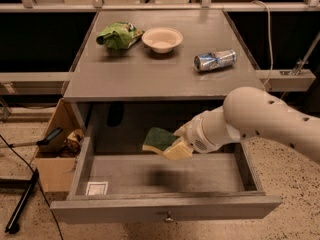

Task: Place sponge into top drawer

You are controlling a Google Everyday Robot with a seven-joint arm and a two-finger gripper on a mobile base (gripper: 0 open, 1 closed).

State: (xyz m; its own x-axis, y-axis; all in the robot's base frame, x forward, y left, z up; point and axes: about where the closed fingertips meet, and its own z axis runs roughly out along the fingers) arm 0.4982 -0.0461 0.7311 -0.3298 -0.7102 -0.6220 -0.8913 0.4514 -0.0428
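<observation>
Next, I release the sponge on the top drawer's bottom near the back middle (165, 151), well behind the round metal knob.
The sponge (161, 139), dark green on top with pale yellow foam below, hangs over the open top drawer (165, 208), a little above its floor near the back middle. My gripper (179, 143) is shut on the sponge's right end; my white arm reaches in from the right. The drawer is pulled out wide, with a round metal knob on its flat front and a white sticker (97, 188) on its floor at the front left.
On the grey cabinet top (125, 76) lie a light green snack bag (118, 35), a cream bowl (162, 39) and a crushed can (215, 60). A cardboard box (55, 149) with tools stands on the floor at the left. A black tripod leg (20, 204) leans nearby.
</observation>
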